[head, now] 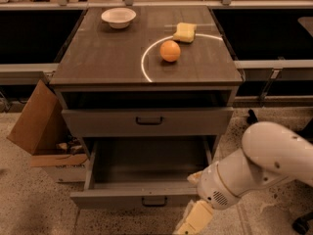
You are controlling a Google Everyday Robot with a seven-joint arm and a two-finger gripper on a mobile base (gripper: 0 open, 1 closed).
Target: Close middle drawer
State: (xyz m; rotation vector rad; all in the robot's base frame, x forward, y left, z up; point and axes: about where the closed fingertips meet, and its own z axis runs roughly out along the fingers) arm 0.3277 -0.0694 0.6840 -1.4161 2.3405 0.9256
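The robot's gripper needs to next move to the open middle drawer's front (193,197), at the end of the front nearest the robot's arm beyond the handle, and close there.
The middle drawer (146,168) is pulled far out of the grey cabinet. Its plain grey box is empty, and its front (122,199) with a small dark bar handle (154,201) faces me low in the view. The top drawer (146,121) above it stands slightly out, with a dark gap over its front. The lowest drawer is hidden under the open one. My gripper (193,222), cream-coloured, hangs at the bottom edge of the view, just in front of the right end of the middle drawer's front. My white arm (254,173) rises to the right.
On the cabinet top (107,58) are a white bowl (118,17), an orange (170,51) and a yellow sponge (185,32). An open cardboard box (41,129) stands against the cabinet's left side. Dark shelving runs behind on both sides.
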